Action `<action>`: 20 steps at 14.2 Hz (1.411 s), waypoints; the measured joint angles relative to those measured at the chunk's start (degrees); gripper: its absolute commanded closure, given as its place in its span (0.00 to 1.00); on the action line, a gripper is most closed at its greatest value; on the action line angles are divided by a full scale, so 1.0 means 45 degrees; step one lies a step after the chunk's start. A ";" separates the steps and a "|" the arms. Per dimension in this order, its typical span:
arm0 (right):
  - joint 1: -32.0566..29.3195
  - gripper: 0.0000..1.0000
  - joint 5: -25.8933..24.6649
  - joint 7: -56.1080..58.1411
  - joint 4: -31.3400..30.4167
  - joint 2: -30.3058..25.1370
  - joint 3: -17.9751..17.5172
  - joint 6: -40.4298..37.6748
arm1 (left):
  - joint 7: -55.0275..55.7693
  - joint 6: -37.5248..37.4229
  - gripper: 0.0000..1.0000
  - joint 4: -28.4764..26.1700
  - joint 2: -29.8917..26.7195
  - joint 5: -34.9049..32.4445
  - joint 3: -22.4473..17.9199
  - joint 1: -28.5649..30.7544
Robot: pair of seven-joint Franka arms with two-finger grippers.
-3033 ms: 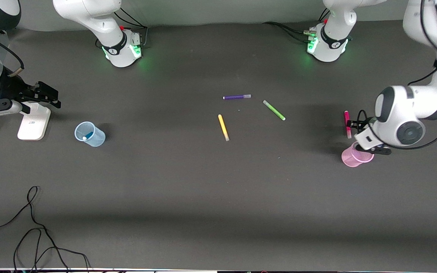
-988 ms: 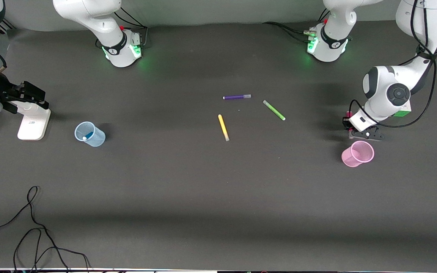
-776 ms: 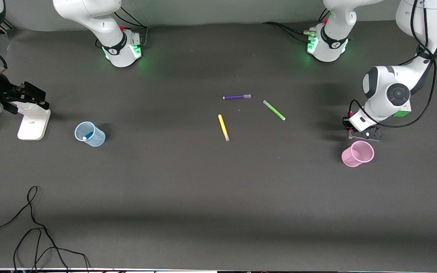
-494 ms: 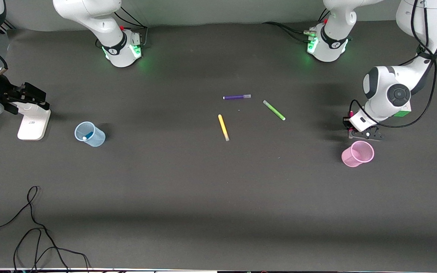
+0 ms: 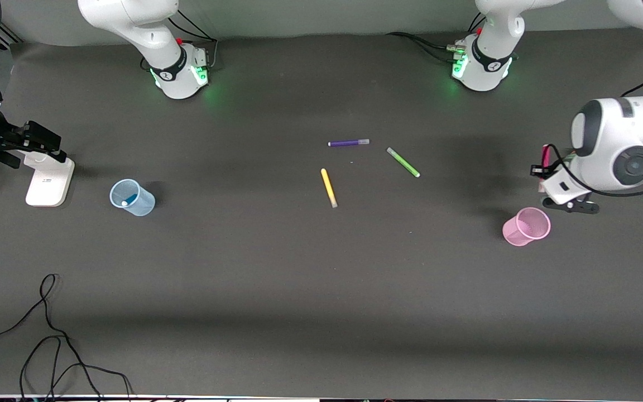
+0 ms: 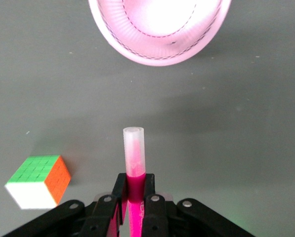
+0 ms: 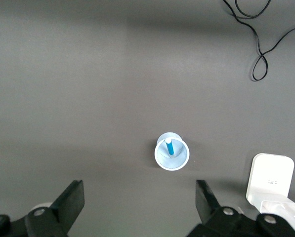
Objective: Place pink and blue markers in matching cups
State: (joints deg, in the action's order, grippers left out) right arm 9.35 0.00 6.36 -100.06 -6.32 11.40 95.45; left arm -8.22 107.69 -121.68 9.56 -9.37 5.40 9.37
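Note:
Next, I release the pink marker from my left gripper inside the upright pink cup (image 5: 524, 221) (image 6: 159, 19), so that it is left leaning against the rim of the cup.
My left gripper (image 5: 542, 170) is shut on the pink marker (image 5: 546, 153) and holds it over bare table close to the pink cup (image 5: 526, 226), which stands upright. In the left wrist view the marker's pale cap (image 6: 134, 148) sticks out from the shut left gripper (image 6: 134, 185), short of the pink cup's rim (image 6: 159, 52). The light-blue cup (image 5: 132, 197) stands toward the right arm's end with the blue marker (image 7: 170, 146) upright inside it. My right gripper (image 5: 48, 146) waits open and holds nothing, high above the table by that cup (image 7: 171, 154).
Purple (image 5: 348, 143), green (image 5: 403, 162) and yellow (image 5: 328, 187) pens lie mid-table. A colour cube (image 6: 38, 180) sits on the table near my left gripper. A white stand (image 5: 49, 180) is beside the blue cup. A black cable (image 5: 48, 335) loops near the front edge.
My left gripper has risen with the pink marker and is still by the pink cup. The right arm barely moved.

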 measured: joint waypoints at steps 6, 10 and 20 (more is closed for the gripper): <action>0.0000 0.00 0.0000 0.0000 0.0058 0.0069 0.0002 -0.0001 | 0.0260 -0.4230 1.00 0.5746 0.3528 0.0132 0.0017 -0.0756; 0.0000 0.00 0.0000 0.0000 0.0070 0.0115 0.0002 -0.0005 | 0.0497 -0.5023 1.00 0.8322 0.6209 0.0133 0.0017 -0.1018; 0.0000 0.00 0.0000 0.0000 0.0080 0.0270 0.0030 -0.0007 | 0.0638 -0.5022 0.00 0.9093 0.6963 0.0133 0.0009 -0.1019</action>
State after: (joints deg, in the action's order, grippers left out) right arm 9.35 0.00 6.36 -99.70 -5.10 11.53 95.42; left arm -5.34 85.09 -80.76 40.89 -8.77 5.44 4.78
